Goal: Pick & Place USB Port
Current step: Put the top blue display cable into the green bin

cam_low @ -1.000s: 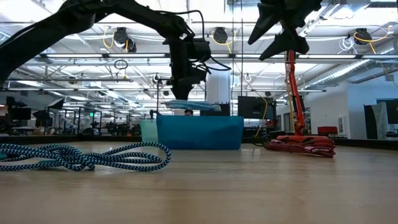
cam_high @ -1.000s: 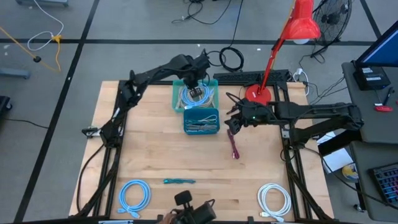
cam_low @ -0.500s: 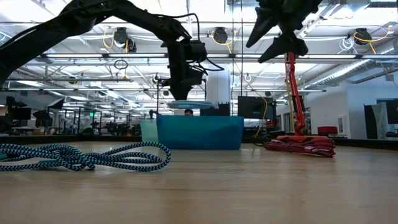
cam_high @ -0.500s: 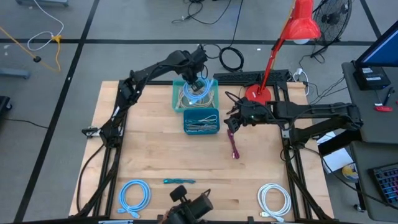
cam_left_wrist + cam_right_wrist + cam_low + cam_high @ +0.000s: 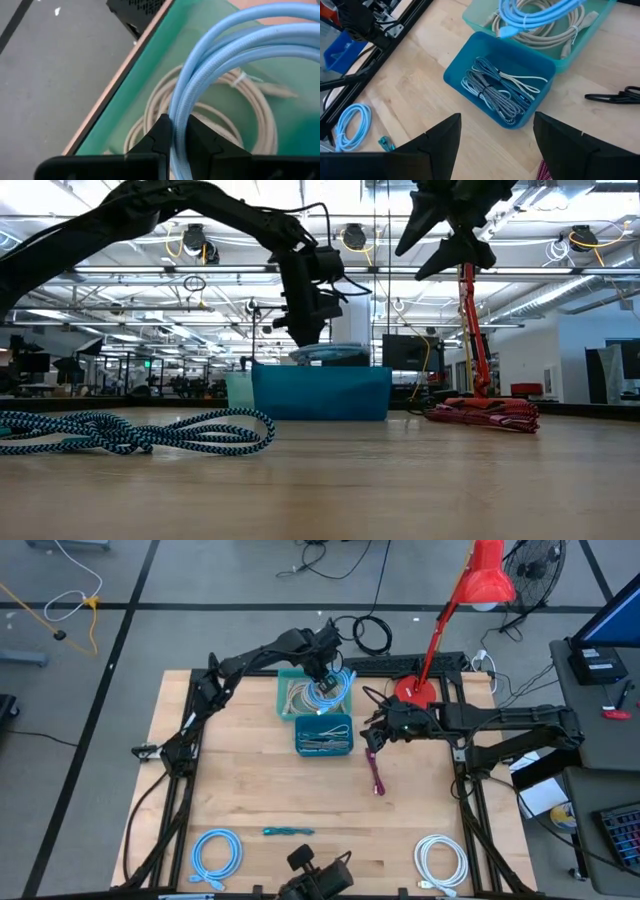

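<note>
Next, my left gripper lets go of the light-blue cable on top of the beige cable in the green bin (image 5: 324, 696) (image 5: 245, 82).
My left gripper (image 5: 323, 673) hovers over the green bin (image 5: 287, 698) at the table's far side, shut on a coiled light-blue cable (image 5: 330, 690). In the low view the coil (image 5: 326, 353) hangs just above the bin rims. A beige cable (image 5: 240, 102) lies in the green bin. Right in front stands the blue bin (image 5: 323, 733), with dark braided cables (image 5: 492, 92) inside. My right gripper (image 5: 372, 730) is open and raised beside the blue bin's right side, above a maroon cable (image 5: 376, 775) lying on the table. My left gripper pinches a bundle of the light-blue cable's loops (image 5: 178, 131) between its two fingers (image 5: 160, 134), coming from above and pointing down. The fingers lie across the strands. The coil hangs below them over the green bin, lifted off the beige cable.
A red lamp's base (image 5: 415, 692) stands to the right of the green bin. Near the table's front edge lie a light-blue coil (image 5: 216, 852), a teal cable (image 5: 288, 831) and a white coil (image 5: 440, 858). A dark braided cable (image 5: 130, 430) lies close to the low camera.
My left gripper has swung a little toward the table's right over the green bin, first rising slightly and then dipping, and has turned at the wrist. The light-blue coil has travelled with it and now hangs nearer the bin's right side. It stays shut.
</note>
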